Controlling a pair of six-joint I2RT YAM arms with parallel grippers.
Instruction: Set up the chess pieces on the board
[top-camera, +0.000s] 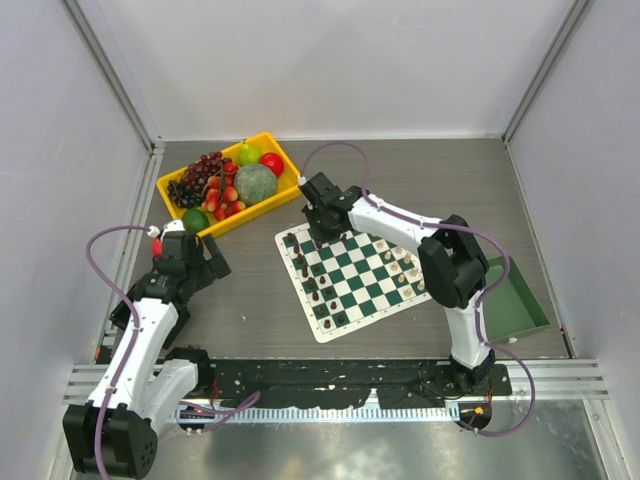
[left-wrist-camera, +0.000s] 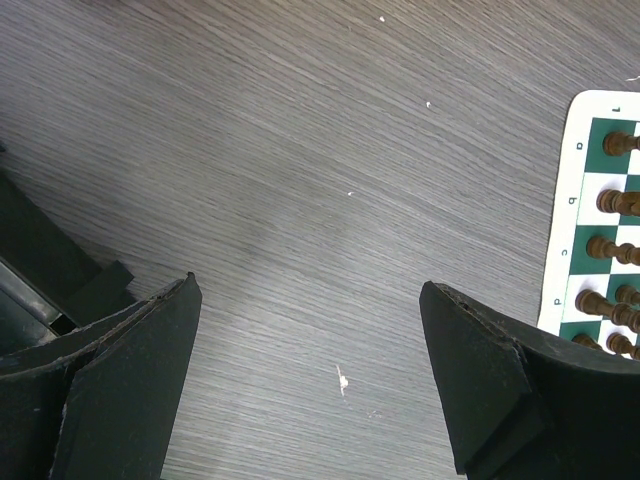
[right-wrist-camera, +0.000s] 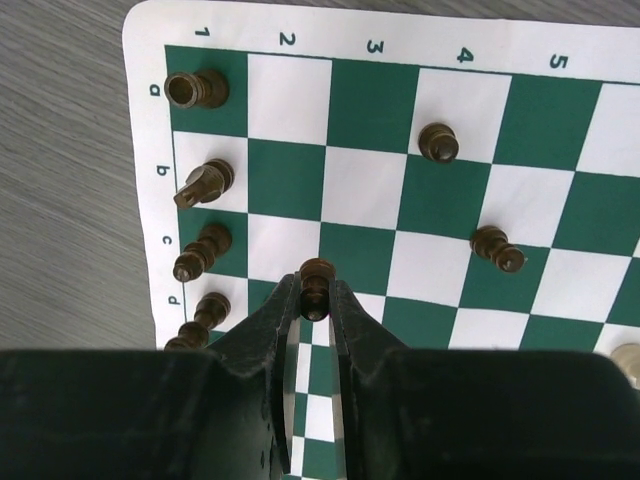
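Observation:
Next, my right gripper releases the dark pawn on the white square (top-camera: 312, 257) (right-wrist-camera: 283, 248) in front of the dark piece in row c.
The green-and-white board (top-camera: 352, 262) lies at the table's middle, rotated. Dark pieces (top-camera: 303, 262) stand along its left edge and cream pieces (top-camera: 408, 270) at its right. My right gripper (top-camera: 318, 226) hovers over the board's far left corner. In the right wrist view it (right-wrist-camera: 317, 300) is shut on a dark pawn (right-wrist-camera: 317, 285) over the d-file by column 2. Dark pieces (right-wrist-camera: 205, 182) line column 1, and two dark pawns (right-wrist-camera: 438, 142) stand near column 4. My left gripper (left-wrist-camera: 310, 290) is open and empty over bare table, left of the board (left-wrist-camera: 590, 110).
A yellow tray (top-camera: 290, 165) of toy fruit stands at the back left, close to the board's far corner. A plain green tray (top-camera: 510, 300) lies at the right behind the right arm. Grey walls close in the table on three sides.

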